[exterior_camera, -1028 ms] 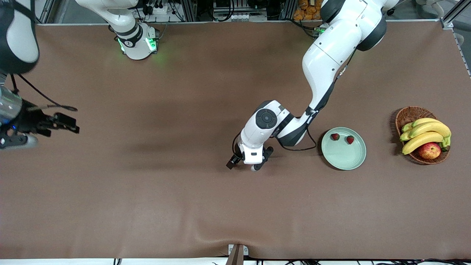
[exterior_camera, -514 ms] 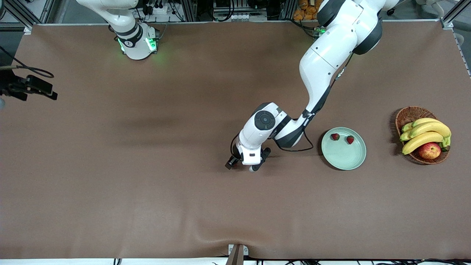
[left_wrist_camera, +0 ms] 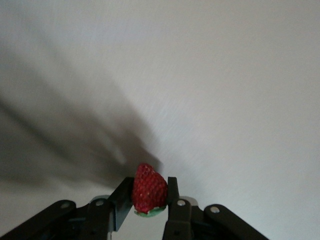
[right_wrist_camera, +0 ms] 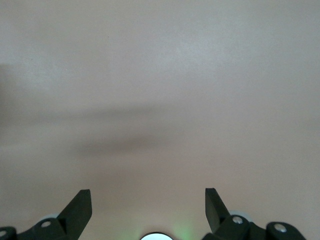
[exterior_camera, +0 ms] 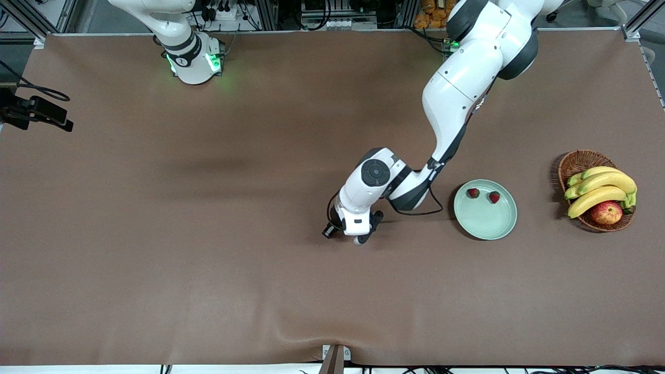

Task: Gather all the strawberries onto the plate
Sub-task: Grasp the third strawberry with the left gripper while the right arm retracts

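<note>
The left gripper will release the strawberry on the bare middle of the mint-green plate [exterior_camera: 479, 214], near the other strawberries.
My left gripper [exterior_camera: 347, 235] is low over the brown table, beside the plate on the side of the right arm's end. In the left wrist view it [left_wrist_camera: 148, 192] is shut on a dark-red strawberry [left_wrist_camera: 149, 189] with its green top toward the palm. The hand hides this berry in the front view. The pale mint-green plate [exterior_camera: 486, 221] holds two strawberries, one [exterior_camera: 473, 193] beside the other [exterior_camera: 494, 197], near its rim farthest from the front camera. My right gripper [right_wrist_camera: 148, 200] is open and empty over bare table. Its hand [exterior_camera: 39, 111] shows at the right arm's end of the table.
A brown wicker basket [exterior_camera: 577, 161] with bananas [exterior_camera: 602, 188] and a red-yellow apple [exterior_camera: 606, 212] stands beside the plate toward the left arm's end of the table. A metal bracket [exterior_camera: 335, 357] sits at the table edge nearest the front camera.
My right arm has swung away toward its end of the table and mostly out of the front view. My left hand has shifted slightly, its fingers drawn in.
</note>
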Controlling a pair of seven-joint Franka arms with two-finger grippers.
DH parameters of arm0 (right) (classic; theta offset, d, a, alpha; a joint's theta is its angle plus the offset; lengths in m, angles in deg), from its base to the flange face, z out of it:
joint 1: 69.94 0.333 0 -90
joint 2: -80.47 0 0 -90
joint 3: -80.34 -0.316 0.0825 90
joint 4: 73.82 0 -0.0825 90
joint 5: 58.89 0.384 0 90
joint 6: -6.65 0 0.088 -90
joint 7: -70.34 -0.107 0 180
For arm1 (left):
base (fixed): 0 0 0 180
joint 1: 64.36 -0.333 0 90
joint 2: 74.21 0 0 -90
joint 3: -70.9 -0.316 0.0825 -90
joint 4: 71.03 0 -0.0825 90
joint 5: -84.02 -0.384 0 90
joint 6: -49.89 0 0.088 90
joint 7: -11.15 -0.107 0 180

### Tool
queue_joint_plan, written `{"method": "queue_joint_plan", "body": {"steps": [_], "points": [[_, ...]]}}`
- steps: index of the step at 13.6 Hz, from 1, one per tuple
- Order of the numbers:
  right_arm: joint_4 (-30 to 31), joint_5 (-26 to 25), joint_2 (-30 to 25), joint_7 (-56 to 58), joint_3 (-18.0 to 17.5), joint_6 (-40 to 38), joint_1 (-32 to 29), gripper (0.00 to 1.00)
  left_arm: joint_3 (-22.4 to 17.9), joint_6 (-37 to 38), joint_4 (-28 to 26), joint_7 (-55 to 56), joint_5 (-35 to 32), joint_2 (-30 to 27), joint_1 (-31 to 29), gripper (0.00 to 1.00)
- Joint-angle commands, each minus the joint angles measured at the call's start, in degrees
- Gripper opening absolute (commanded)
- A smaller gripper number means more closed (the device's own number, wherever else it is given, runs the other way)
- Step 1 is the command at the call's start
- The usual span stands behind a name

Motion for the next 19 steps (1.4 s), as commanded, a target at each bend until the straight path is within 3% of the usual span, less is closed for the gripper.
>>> {"method": "queue_joint_plan", "body": {"steps": [1,3,4,6,9,11,13,16,19], "points": [[-0.8,-1.3,-0.8,-3.3,-1.4,-2.1,-1.2,1.00,1.0,1.4,-2.3,0.4,0.9,-5.1,-3.6,0.00],[-1.1,-0.6,-0.6,-3.7,-1.3,-2.9,-1.3,1.00,1.7,6.1,-5.7,0.6,1.1,-10.1,-6.2,0.00],[-1.1,-0.4,-0.6,-3.6,-1.3,-2.4,-1.3,1.00,3.1,6.4,-10.1,0.8,1.0,-13.8,-9.4,0.00],[-1.8,-0.6,-0.1,-3.2,-1.3,-2.0,-1.3,1.00,8.7,6.4,-19.2,-0.7,0.6,-19.8,-18.4,0.00],[-2.9,-0.2,0.4,-3.2,-1.3,-1.3,-1.1,1.00,14.9,9.8,-30.0,-11.8,0.4,-26.2,-30.1,0.00],[-2.9,0.1,0.7,-3.2,-1.3,-0.3,-0.1,1.00,15.0,19.9,-30.6,-20.4,0.5,-27.0,-33.1,0.00],[-2.9,0.1,1.8,-3.7,-1.3,1.3,1.6,1.00,14.8,25.1,-31.4,-22.9,-0.8,-28.1,-35.3,0.00],[-2.7,1.6,1.9,-3.7,-1.3,1.3,1.2,1.00,15.0,26.5,-35.6,-31.8,-4.0,-29.9,-42.0,0.00],[-2.8,2.3,2.6,-3.7,-1.3,1.4,1.4,1.00,15.0,26.5,-36.3,-39.2,-4.3,-29.6,-47.2,0.00]]}}
